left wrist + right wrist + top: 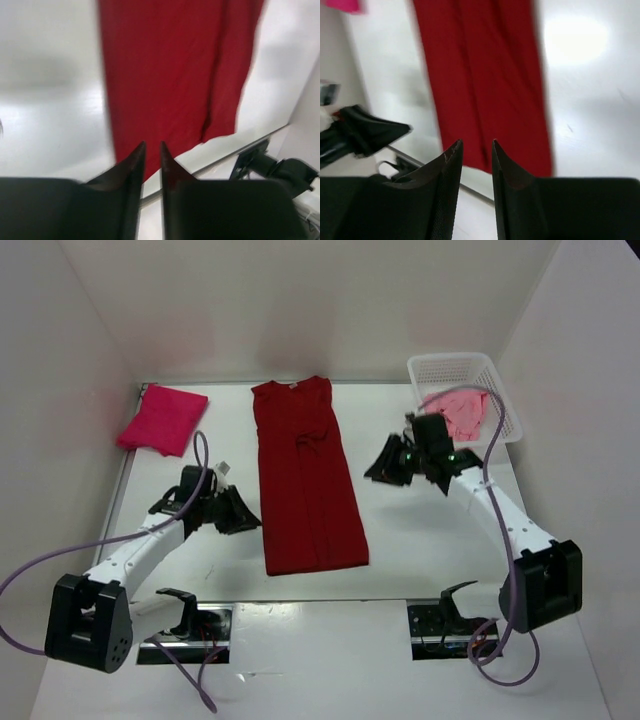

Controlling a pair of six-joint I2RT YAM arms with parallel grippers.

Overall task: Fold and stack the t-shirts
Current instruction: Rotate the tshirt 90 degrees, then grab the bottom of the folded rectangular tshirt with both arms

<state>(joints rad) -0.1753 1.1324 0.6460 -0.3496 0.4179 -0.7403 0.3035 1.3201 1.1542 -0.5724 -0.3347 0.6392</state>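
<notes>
Next, I move my right gripper to the near hem corner [365, 562] [549, 173] of the dark red t-shirt, on the white basket's side, and close it there.
The dark red t-shirt [305, 480] lies flat in the middle of the table as a long narrow strip, collar toward the back; it also fills the left wrist view [175, 70] and the right wrist view [480, 75]. A bright magenta t-shirt [163, 419] sits folded at the back left. The light pink t-shirt [462, 412] lies crumpled inside the white basket [450, 363]. My left gripper [240, 512] [153, 145] hovers just left of the red shirt's lower half, jaws a narrow gap apart and empty. My right gripper [385, 465] [477, 142] hovers to the shirt's right, open and empty.
White walls close in the table on the left, back and right. Black brackets [185, 605] [450, 605] stand at the near edge by the arm bases. A purple cable [495, 455] loops from the right arm past the basket.
</notes>
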